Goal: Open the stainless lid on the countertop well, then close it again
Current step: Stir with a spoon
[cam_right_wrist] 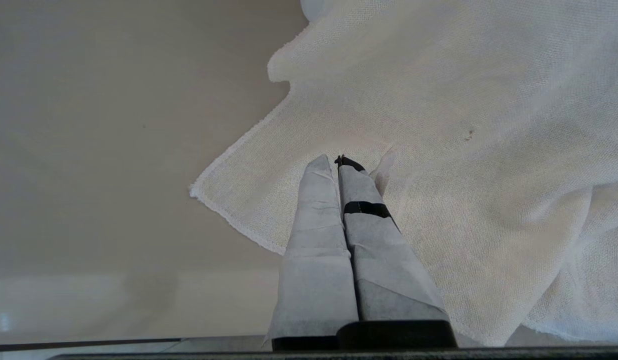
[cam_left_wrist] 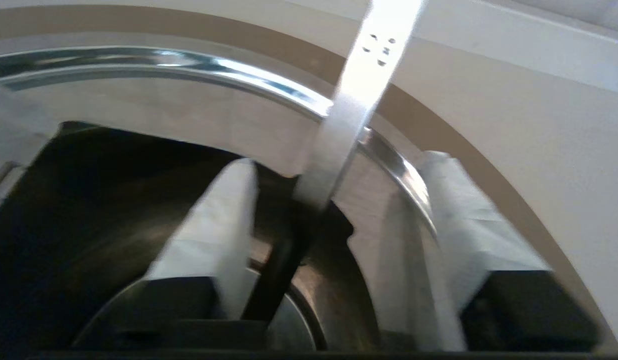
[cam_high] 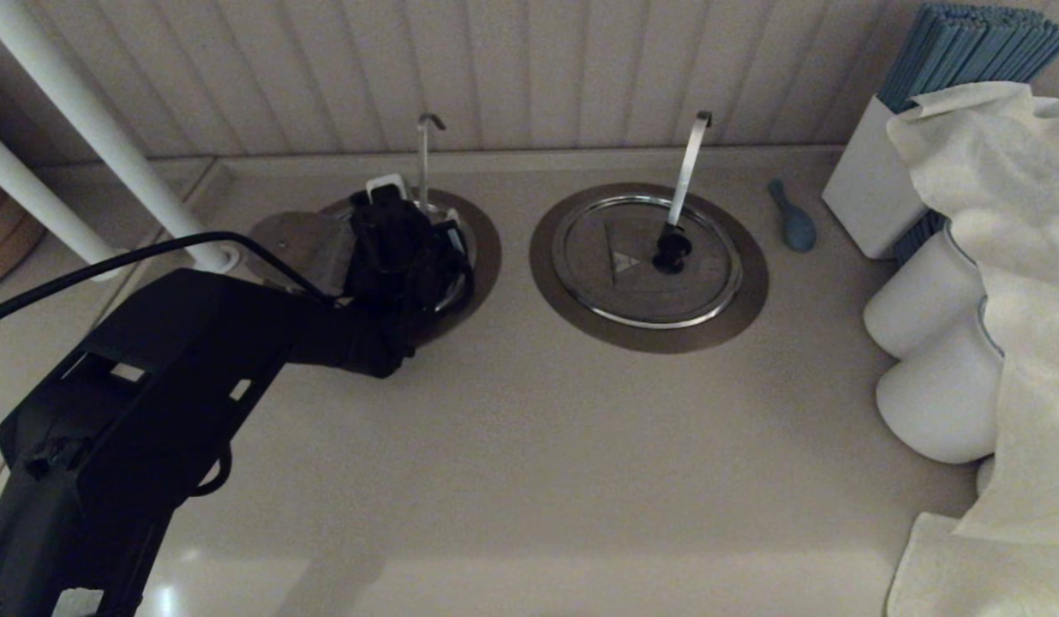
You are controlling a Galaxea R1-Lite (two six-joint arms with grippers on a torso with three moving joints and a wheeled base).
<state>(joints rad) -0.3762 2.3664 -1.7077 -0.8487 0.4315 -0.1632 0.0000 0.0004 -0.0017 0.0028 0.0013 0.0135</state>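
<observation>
The fingers of my left gripper are on both sides of the rod's low part, close over the well's dark hole, so I should back up and take the rod's upper part (cam_high: 423,154), well above the hole.
The countertop well sits at the back left, with its brushed-steel collar (cam_high: 487,248) and thin grey hooked rod (cam_high: 424,158) standing behind it. My left gripper (cam_high: 392,201) hangs right over it and hides most of it. A steel part of the stainless lid (cam_high: 294,244) shows swung out to the left of the hole. From the left wrist, the left gripper (cam_left_wrist: 339,160) is open, its fingers either side of the rod (cam_left_wrist: 349,110). The well's dark hole (cam_left_wrist: 89,210) gapes beside a lid panel (cam_left_wrist: 384,240). The knob is hidden. My right gripper (cam_right_wrist: 337,159) is shut and empty.
The twin disc (cam_high: 645,257) with its pale strip handle (cam_high: 688,167) lies shut to the right. A blue spoon-like thing (cam_high: 793,218), a white box (cam_high: 864,188), white jars (cam_high: 932,291) and a white cloth (cam_high: 1009,257) crowd the right. White pipes (cam_high: 84,128) slant at far left.
</observation>
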